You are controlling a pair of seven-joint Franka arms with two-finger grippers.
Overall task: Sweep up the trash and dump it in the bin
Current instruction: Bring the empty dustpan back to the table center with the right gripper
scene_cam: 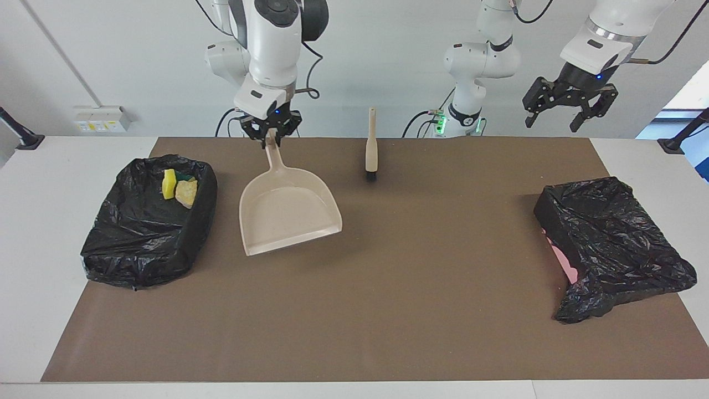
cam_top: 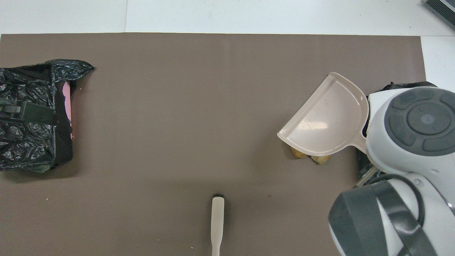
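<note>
My right gripper needs to set the beige dustpan down on the bare brown mat straight (cam_top: 210, 106) beyond the beige hand brush.
My right gripper (scene_cam: 271, 134) is shut on the handle of the beige dustpan (scene_cam: 288, 213), which hangs tilted over the mat. In the overhead view the dustpan (cam_top: 327, 121) covers the loose trash pile, and only two orange-tan chunks (cam_top: 299, 153) peek out at its edge nearer the robots. More trash (scene_cam: 177, 187), yellow and tan chunks, lies in the black-bagged bin (scene_cam: 138, 244) at the right arm's end. My left gripper (scene_cam: 555, 119) waits open, high over the left arm's end of the table.
The beige hand brush (scene_cam: 371, 148) lies on the brown mat close to the robots, midway between the arms; the overhead view shows it as the brush (cam_top: 217, 222). A second black-bagged bin (scene_cam: 609, 238) with pink showing sits at the left arm's end.
</note>
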